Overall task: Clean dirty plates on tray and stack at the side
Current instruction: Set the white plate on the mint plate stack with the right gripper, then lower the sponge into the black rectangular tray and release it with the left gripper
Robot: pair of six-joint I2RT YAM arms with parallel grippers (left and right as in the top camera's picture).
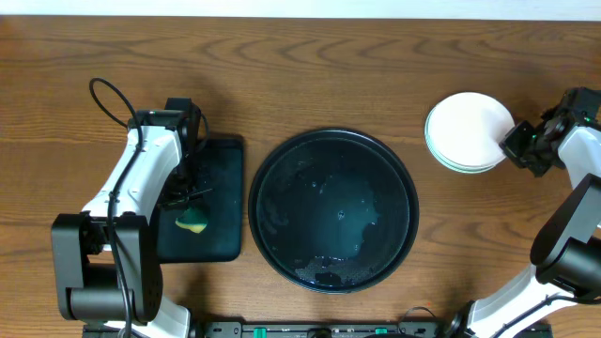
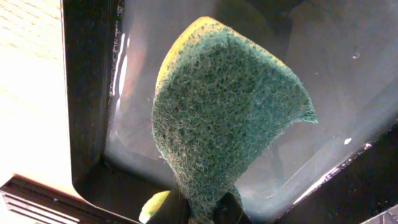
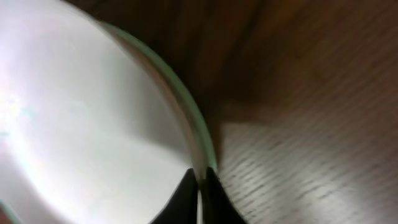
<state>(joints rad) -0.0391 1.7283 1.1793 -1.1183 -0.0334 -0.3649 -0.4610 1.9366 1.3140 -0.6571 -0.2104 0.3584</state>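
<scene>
The robot's left gripper will release the green and yellow sponge near the middle of the rectangular black tray's wet bottom [image 1: 189, 191].
The plates [image 1: 467, 131] are stacked on the wooden table at the right, a white one on top and mint-green rims showing beneath. My right gripper [image 1: 516, 144] is at the stack's right edge. In the right wrist view its fingers [image 3: 200, 178] are shut on the rim of the top white plate [image 3: 81, 124], with a mint-green rim [image 3: 200, 134] just beside it. The round black tray [image 1: 268, 183] in the middle holds no plates, only wet streaks. My left gripper [image 1: 181, 197] is shut on a green and yellow sponge [image 2: 224, 118], and its fingers [image 2: 208, 210] hold it over the rectangular tray.
The smaller rectangular black tray [image 1: 221, 188] lies left of the round tray, wet inside, and its rim [image 2: 84, 93] shows in the left wrist view. The sponge [image 1: 192, 222] shows near its lower left. Both arm bases stand at the table's front edge.
</scene>
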